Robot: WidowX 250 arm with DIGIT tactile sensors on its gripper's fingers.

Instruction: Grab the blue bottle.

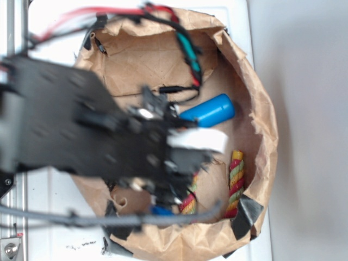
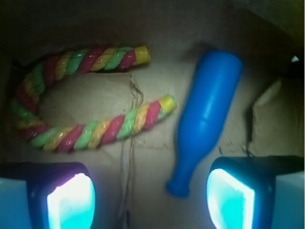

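Note:
My gripper should next move past the neck and close on the middle of the blue bottle's wide body [image 1: 200, 115] [image 2: 206, 112].
The blue bottle [image 2: 205, 114] lies on brown paper, its neck and flared lip pointing down and slightly left, into the gap between my fingers. My gripper [image 2: 150, 198] is open; its two glowing pads sit at the bottom corners, and the bottle's lip lies between them, nearer the right pad, touching neither. In the exterior view the bottle [image 1: 209, 110] lies inside the paper-lined basin [image 1: 261, 109], its neck end hidden behind my gripper [image 1: 179, 163], which hangs over the basin.
A red-yellow-green twisted rope [image 2: 71, 129] curves in a U to the left of the bottle. One of its ends [image 1: 236, 182] shows in the exterior view at lower right. Raised crumpled paper walls ring the basin; cables [image 1: 187, 51] cross its back.

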